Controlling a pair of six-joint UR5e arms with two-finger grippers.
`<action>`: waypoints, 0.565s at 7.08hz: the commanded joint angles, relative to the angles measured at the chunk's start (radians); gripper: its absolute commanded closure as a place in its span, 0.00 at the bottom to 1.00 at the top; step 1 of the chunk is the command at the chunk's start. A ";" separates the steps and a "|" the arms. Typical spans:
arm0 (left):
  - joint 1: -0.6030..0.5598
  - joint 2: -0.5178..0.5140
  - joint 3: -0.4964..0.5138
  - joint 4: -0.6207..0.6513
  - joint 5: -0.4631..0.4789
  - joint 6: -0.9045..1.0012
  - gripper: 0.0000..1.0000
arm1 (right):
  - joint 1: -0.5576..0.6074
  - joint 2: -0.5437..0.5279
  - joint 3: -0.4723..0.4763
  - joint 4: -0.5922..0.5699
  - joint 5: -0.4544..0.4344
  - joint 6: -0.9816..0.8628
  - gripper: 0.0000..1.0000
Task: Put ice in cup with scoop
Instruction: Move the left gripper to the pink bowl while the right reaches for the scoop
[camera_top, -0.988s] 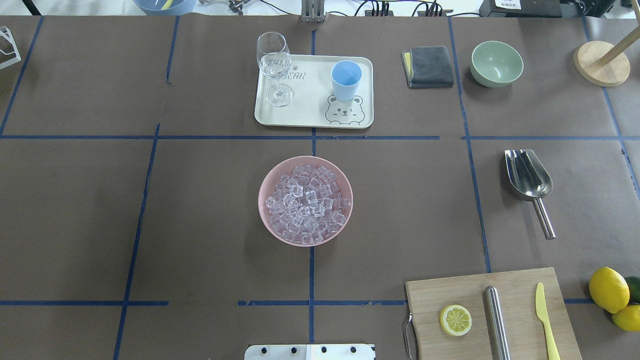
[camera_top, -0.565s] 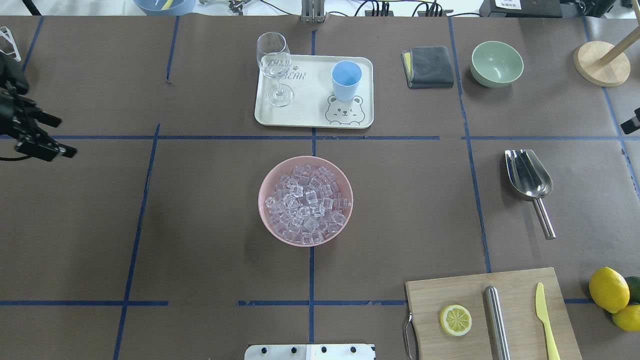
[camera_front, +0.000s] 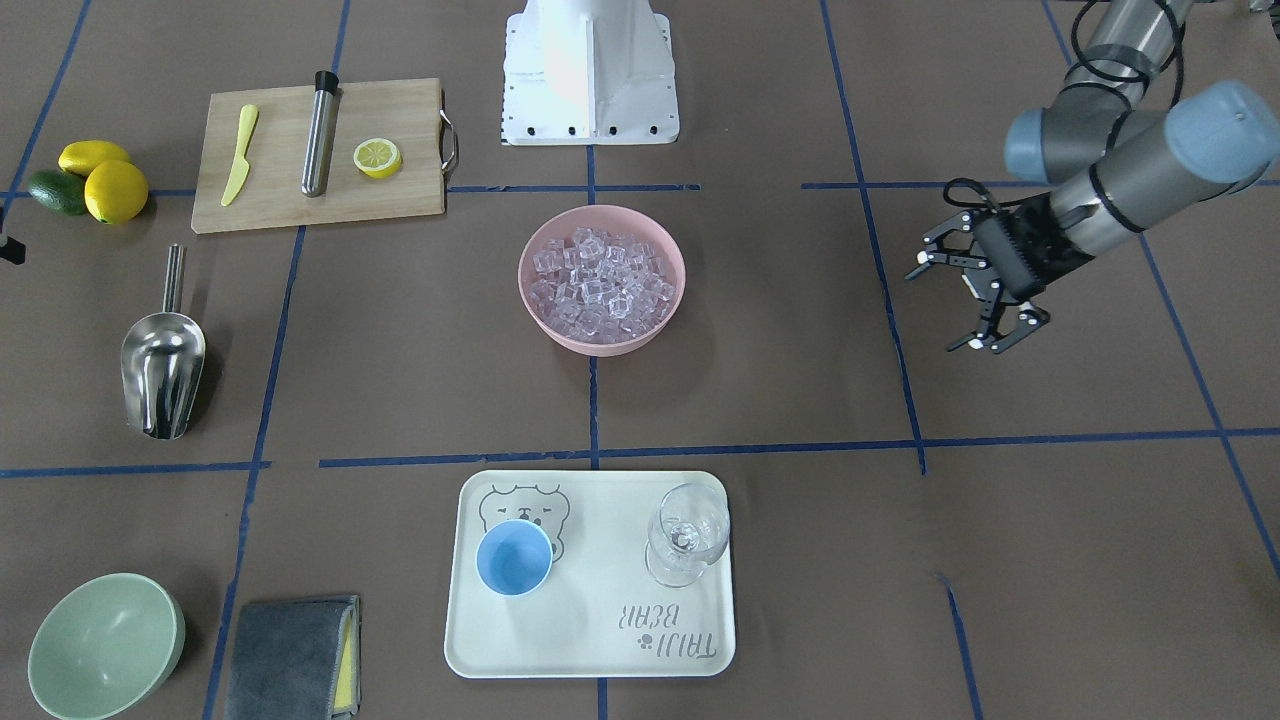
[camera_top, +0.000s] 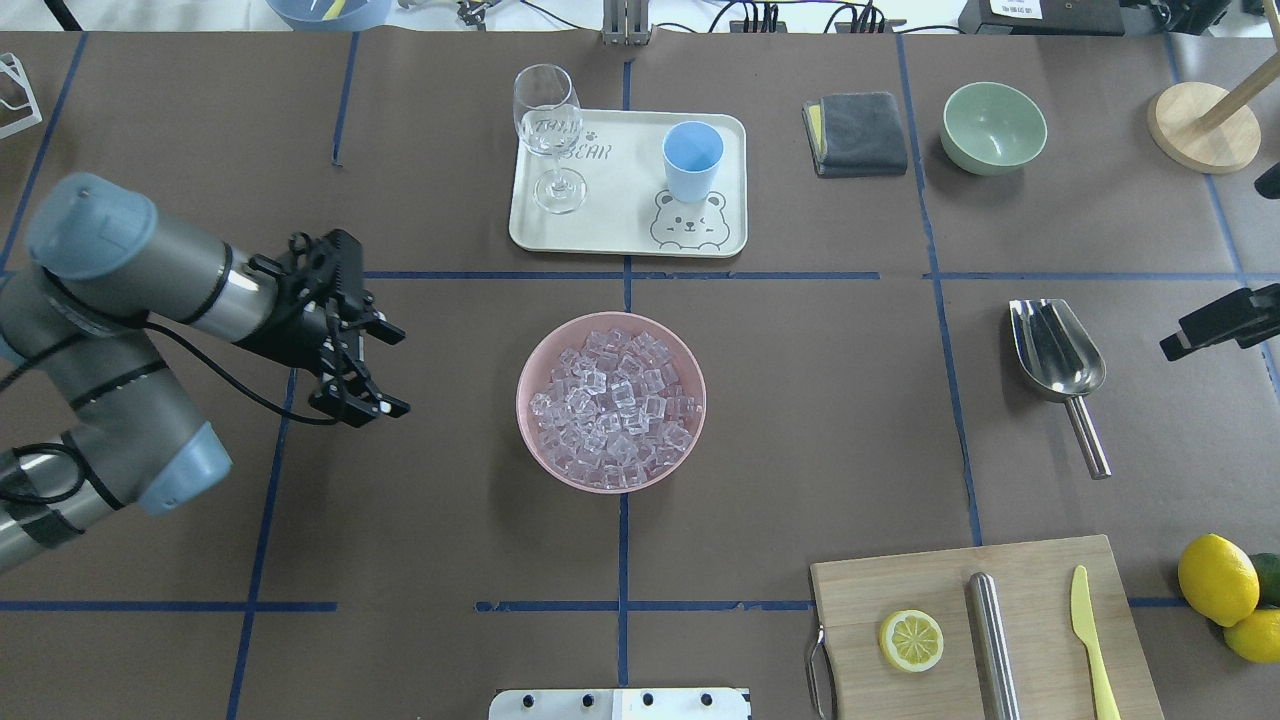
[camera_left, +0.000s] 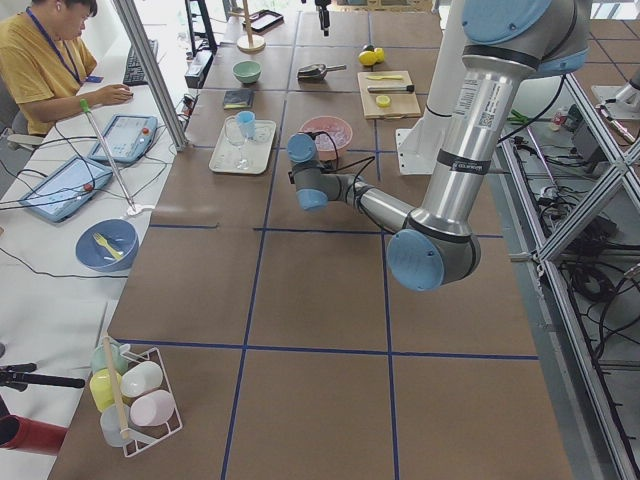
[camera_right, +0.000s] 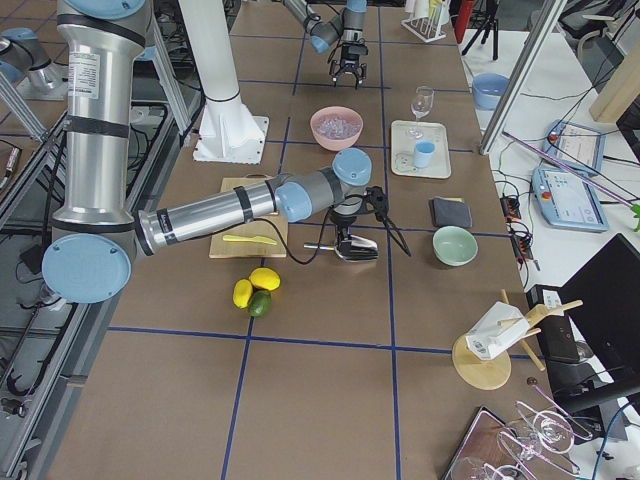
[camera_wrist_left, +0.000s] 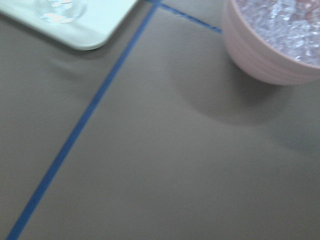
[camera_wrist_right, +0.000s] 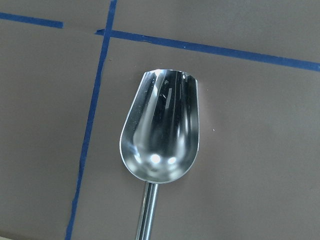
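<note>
The robot's right gripper should close on the outer half of the steel scoop's handle (camera_front: 175, 266) (camera_wrist_right: 145, 227), away from the bowl of the steel scoop.
The steel scoop (camera_top: 1058, 355) lies on the table at the right, handle towards the robot; it fills the right wrist view (camera_wrist_right: 162, 135). The ice (camera_top: 612, 408) fills a pink bowl (camera_top: 522, 385) at the centre. The light-blue cup (camera_top: 692, 160) stands upright on a cream tray (camera_top: 620, 225) behind the bowl. My left gripper (camera_top: 398, 372) is open and empty, left of the bowl and apart from it. My right gripper (camera_right: 346, 238) hovers above the scoop; its fingers (camera_top: 1220, 320) show spread apart at the overhead view's right edge, holding nothing.
A wine glass (camera_top: 548, 135) stands on the tray left of the cup. A grey cloth (camera_top: 857, 132), a green bowl (camera_top: 993, 127) and a wooden stand (camera_top: 1203, 125) are at the far right. A cutting board (camera_top: 860, 590) and lemons (camera_top: 1217, 578) lie near right.
My left arm has swung in from the left edge towards the pink bowl, gripper open. The right gripper's fingers have come into view at the right edge beside the scoop.
</note>
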 joint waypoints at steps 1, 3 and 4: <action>0.095 -0.040 0.013 -0.084 0.149 0.000 0.00 | -0.094 -0.056 0.003 0.103 -0.069 0.154 0.00; 0.097 -0.043 0.020 -0.084 0.151 0.001 0.00 | -0.189 -0.116 -0.002 0.231 -0.141 0.276 0.00; 0.096 -0.043 0.017 -0.085 0.151 0.000 0.00 | -0.288 -0.107 -0.003 0.287 -0.231 0.463 0.00</action>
